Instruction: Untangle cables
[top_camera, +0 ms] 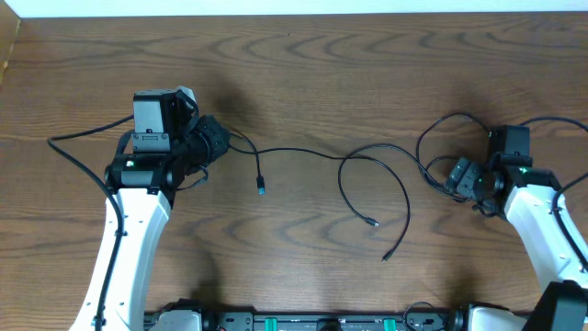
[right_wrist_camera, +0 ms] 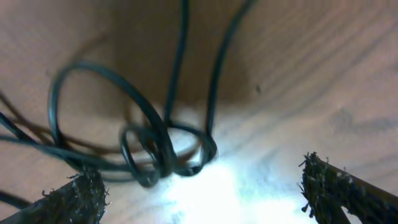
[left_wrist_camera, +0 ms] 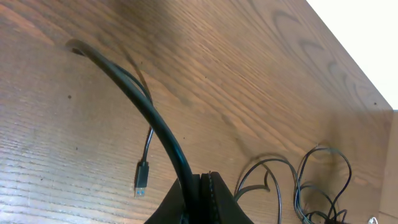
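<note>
My left gripper is holding the cable that crosses the strand of cable from the coils, so my right gripper will grasp the bunched coils [right_wrist_camera: 165, 155] and pull them to the table's far edge.
A black cable [top_camera: 303, 153] runs from my left gripper [top_camera: 219, 140] across the table's middle. One short branch ends in a blue-tipped USB plug [top_camera: 261, 187]. In the left wrist view the jaws [left_wrist_camera: 202, 199] are shut on this black cable [left_wrist_camera: 155, 124], with the plug [left_wrist_camera: 142, 177] lying flat to its left. The cable widens into a large loop [top_camera: 372, 156] with two small plug ends [top_camera: 372, 222] toward the front. My right gripper [top_camera: 457, 175] is open, its fingertips [right_wrist_camera: 78, 199] set wide just above a knot of black cable coils [right_wrist_camera: 161, 149] on the table.
More thin black loops [top_camera: 446, 129] lie behind the right gripper. The arms' own thicker wires [top_camera: 78, 138] trail off at the left and the right. The wooden table [top_camera: 303, 64] stretches back to a pale edge at the far side.
</note>
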